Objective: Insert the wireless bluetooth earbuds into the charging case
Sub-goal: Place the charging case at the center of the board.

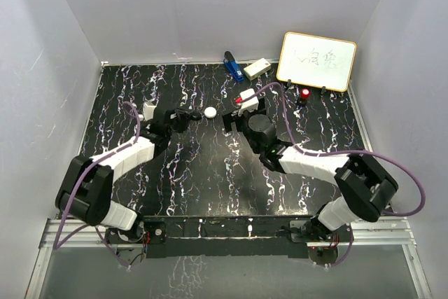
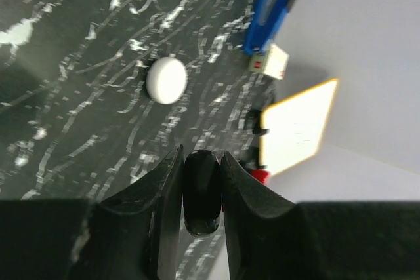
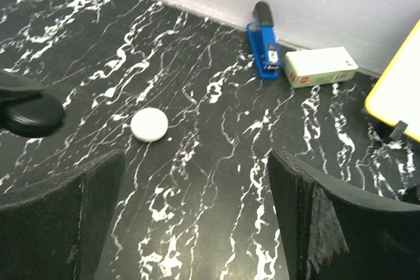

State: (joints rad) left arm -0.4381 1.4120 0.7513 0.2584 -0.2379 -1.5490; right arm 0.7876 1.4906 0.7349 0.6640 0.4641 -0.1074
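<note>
I should let go with my left gripper of the glossy black rounded object on the bare table [image 1: 204, 134] [image 2: 100, 149] just in front of the white round object.
A small round white object is lying flat on the black marbled table [image 1: 210, 180], also seen in the left wrist view [image 2: 166, 80] and the right wrist view [image 3: 149, 124]. My left gripper [image 1: 189, 117] sits just left of it, shut on the charging case, a glossy black rounded object [image 2: 201, 191] that stands edge-on between the jaws [image 3: 29, 115]. My right gripper [image 1: 234, 115] hovers just right of the white round object, open, with only bare table between its fingers. The earbuds are out of view.
At the back stand a blue stapler [image 1: 232, 66], a cream box [image 1: 257, 68] and a yellow-framed whiteboard [image 1: 316, 61], with a small red-topped item [image 1: 306, 94] in front of the board. White walls enclose the table on three sides.
</note>
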